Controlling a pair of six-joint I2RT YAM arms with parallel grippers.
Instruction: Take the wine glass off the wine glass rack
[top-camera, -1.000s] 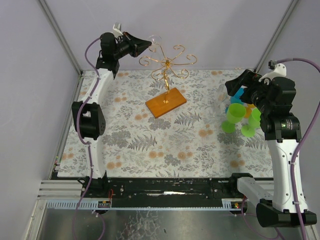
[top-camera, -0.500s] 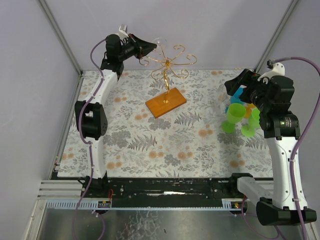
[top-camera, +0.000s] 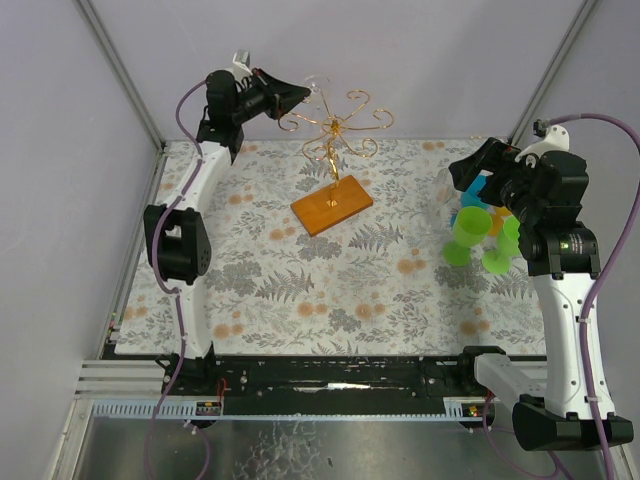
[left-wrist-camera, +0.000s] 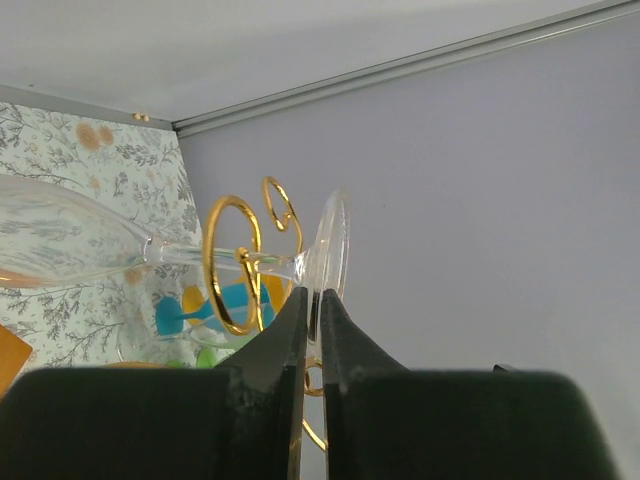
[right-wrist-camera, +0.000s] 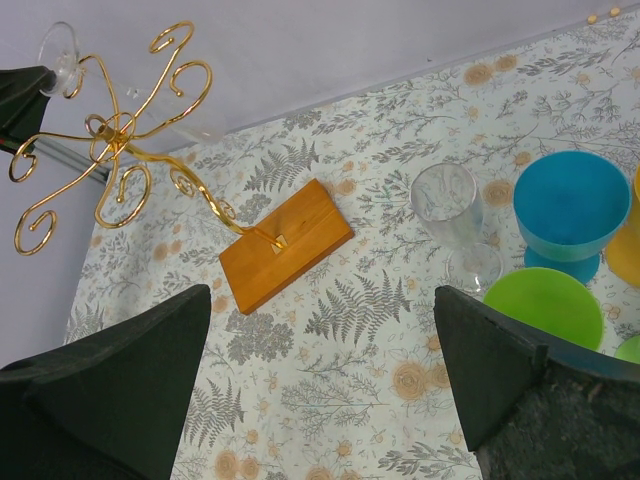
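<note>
My right gripper needs to next close on the bowl (top-camera: 318, 144) (right-wrist-camera: 195, 118) of the wine glass from the gold rack, since my left gripper is holding the foot of that glass.
The gold wire wine glass rack (top-camera: 335, 125) stands on its orange base (top-camera: 331, 205) at the back middle of the table. A clear wine glass (left-wrist-camera: 60, 235) hangs on it with its stem through a gold loop (left-wrist-camera: 232, 262). My left gripper (top-camera: 303, 90) is raised at the rack's top left. In the left wrist view it (left-wrist-camera: 313, 297) is shut on the edge of the glass's round foot (left-wrist-camera: 332, 240). The right wrist view shows the foot (right-wrist-camera: 62, 45) and the rack (right-wrist-camera: 115, 130). My right gripper (right-wrist-camera: 325, 380) is open and empty, above the table at the right (top-camera: 468, 172).
At the right of the floral table stand a clear glass (right-wrist-camera: 448, 205), a blue cup (right-wrist-camera: 570, 210), green cups (top-camera: 467, 230) and a yellow one. Grey walls rise close behind the rack.
My left gripper shifted a little right towards the rack, then slightly back left, staying at the glass's foot. The right arm has not moved.
</note>
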